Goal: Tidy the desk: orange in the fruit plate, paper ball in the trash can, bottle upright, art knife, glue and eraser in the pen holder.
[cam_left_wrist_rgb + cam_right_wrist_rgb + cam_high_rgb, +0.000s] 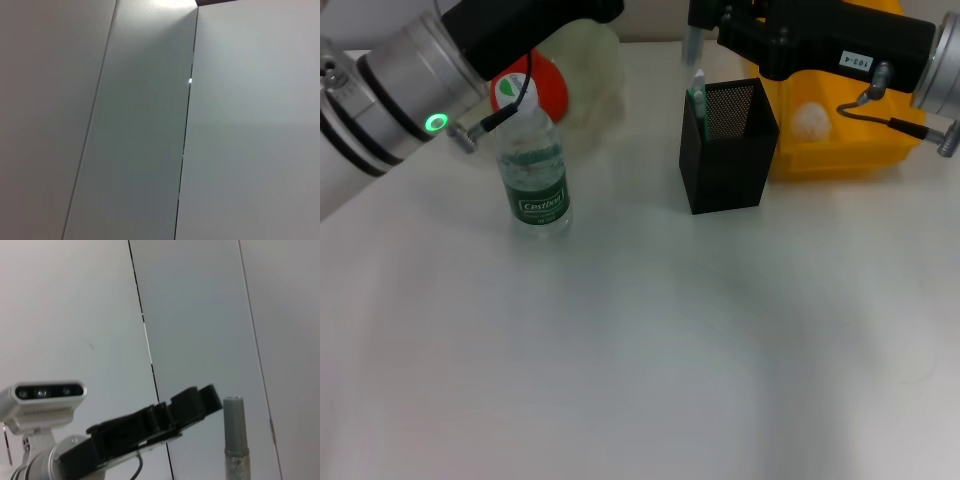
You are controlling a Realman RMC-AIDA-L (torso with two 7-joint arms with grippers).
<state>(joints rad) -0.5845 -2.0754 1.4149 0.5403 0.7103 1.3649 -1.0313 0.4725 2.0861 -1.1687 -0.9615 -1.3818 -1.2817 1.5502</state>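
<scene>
The left gripper is shut just short of the glue's grey end, so it should open first and then take the glue from the right gripper [237, 465].
The bottle [533, 165] stands upright on the desk at the left. Behind it the orange [548, 88] lies in the pale fruit plate [595, 60], with my left arm reaching over them; its gripper [590, 10] sits at the top edge. The black mesh pen holder [725, 150] holds a green-and-white tool [698, 98], likely the art knife. Just above the holder's back corner my right gripper [698, 22] hangs shut on a grey glue stick [691, 45], which also shows upright as the glue [235, 432]. The paper ball [810, 120] lies in the yellow trash can [840, 155]. The eraser is out of view.
The white desk stretches wide in front of the bottle and holder. The trash can stands right beside the holder, under my right arm. Both wrist views face pale wall panels; the right wrist view also shows my left arm [150, 427] and its wrist camera [45, 400].
</scene>
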